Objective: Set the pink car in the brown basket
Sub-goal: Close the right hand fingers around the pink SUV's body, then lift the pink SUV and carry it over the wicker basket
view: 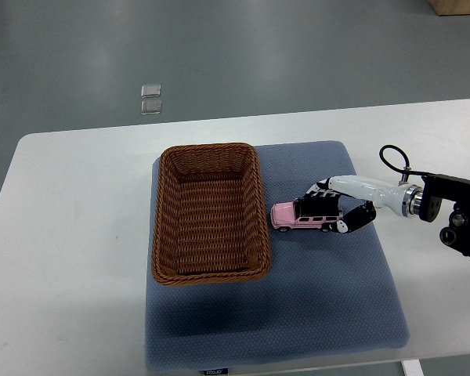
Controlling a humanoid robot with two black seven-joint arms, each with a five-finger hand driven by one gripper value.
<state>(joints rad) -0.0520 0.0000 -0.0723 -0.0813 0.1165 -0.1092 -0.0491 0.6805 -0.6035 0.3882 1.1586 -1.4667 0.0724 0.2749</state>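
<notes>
I will open my right gripper to let go of the pink car in the middle of the brown basket (215, 178).
A pink toy car (301, 215) with a black roof rack stands on the blue mat (321, 298), just right of the brown wicker basket (166, 219). My right hand (337, 210) comes in from the right edge and its white and black fingers (352, 219) curl around the car's rear half, from above and from the near side. The car's wheels still seem to rest on the mat. The basket holds nothing. My left arm does not show.
The mat lies on a white table (70, 235) with the basket on its left part. Grey floor lies beyond the far edge, with two small floor plates (150, 99) and a wooden corner (458, 6) at the top right.
</notes>
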